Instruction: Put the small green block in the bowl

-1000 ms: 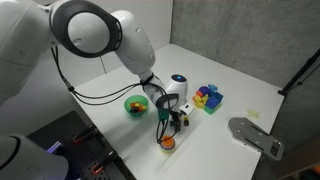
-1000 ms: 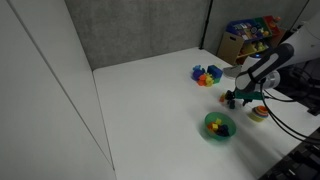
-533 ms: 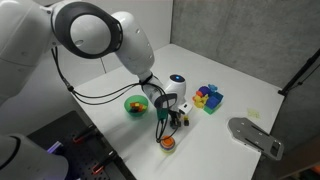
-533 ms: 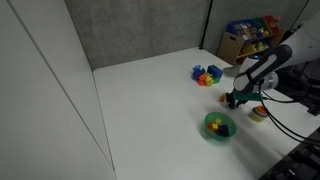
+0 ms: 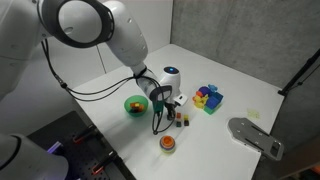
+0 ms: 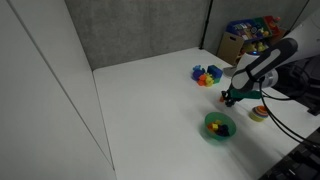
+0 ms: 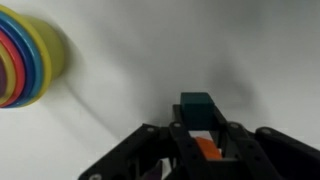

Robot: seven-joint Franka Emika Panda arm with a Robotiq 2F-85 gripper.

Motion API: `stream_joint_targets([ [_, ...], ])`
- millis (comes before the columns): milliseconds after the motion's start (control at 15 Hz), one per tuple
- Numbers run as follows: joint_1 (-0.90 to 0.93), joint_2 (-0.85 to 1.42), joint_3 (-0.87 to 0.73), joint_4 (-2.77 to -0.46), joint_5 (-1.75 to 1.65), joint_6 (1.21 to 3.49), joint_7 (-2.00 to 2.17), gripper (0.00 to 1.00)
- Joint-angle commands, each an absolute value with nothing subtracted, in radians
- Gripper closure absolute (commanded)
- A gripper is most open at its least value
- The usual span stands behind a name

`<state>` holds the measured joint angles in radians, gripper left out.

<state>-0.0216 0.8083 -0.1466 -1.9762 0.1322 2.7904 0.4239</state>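
Observation:
Next, my gripper releases the small green block among the coloured blocks inside the green bowl (image 5: 136,105).
In the wrist view the small green block (image 7: 200,107) sits between my gripper's (image 7: 200,122) fingers, which are shut on it, with an orange patch showing behind it. In both exterior views the gripper (image 5: 165,103) (image 6: 229,98) hangs just above the white table, beside the green bowl (image 5: 134,104) (image 6: 218,125). The block is too small to make out in those views. A round yellow-green rim with coloured rings inside (image 7: 25,60), apparently a set of nested cups, fills the wrist view's left edge.
A small set of nested cups (image 5: 168,144) (image 6: 259,113) lies near the table's front edge. A multicoloured block cluster (image 5: 208,97) (image 6: 207,75) stands beyond the gripper. Tiny loose cubes (image 5: 180,120) lie beneath it. A grey bracket (image 5: 255,135) lies at one table corner.
The jaws have shut on the small green block. The gripper has risen off the table and shifted slightly toward the bowl.

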Motion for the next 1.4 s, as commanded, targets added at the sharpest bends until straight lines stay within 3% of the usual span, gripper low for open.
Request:
stream_joint_targets([
  [0,0.053,0.664,-0.16,-2.127,0.141,2.833,0.421,0.91],
  [600,0.267,0.324,-0.178,-2.468,0.098,2.907,0.475,0.91],
  [667,0.283,0.295,-0.182,-2.492,0.088,2.898,0.49,0.46],
  [800,0.314,0.245,-0.199,-2.523,0.059,2.867,0.536,0.4],
  [1133,0.318,0.111,-0.209,-2.558,-0.123,2.727,0.658,0.01],
  [1333,0.257,0.029,-0.142,-2.555,-0.186,2.617,0.628,0.0],
])
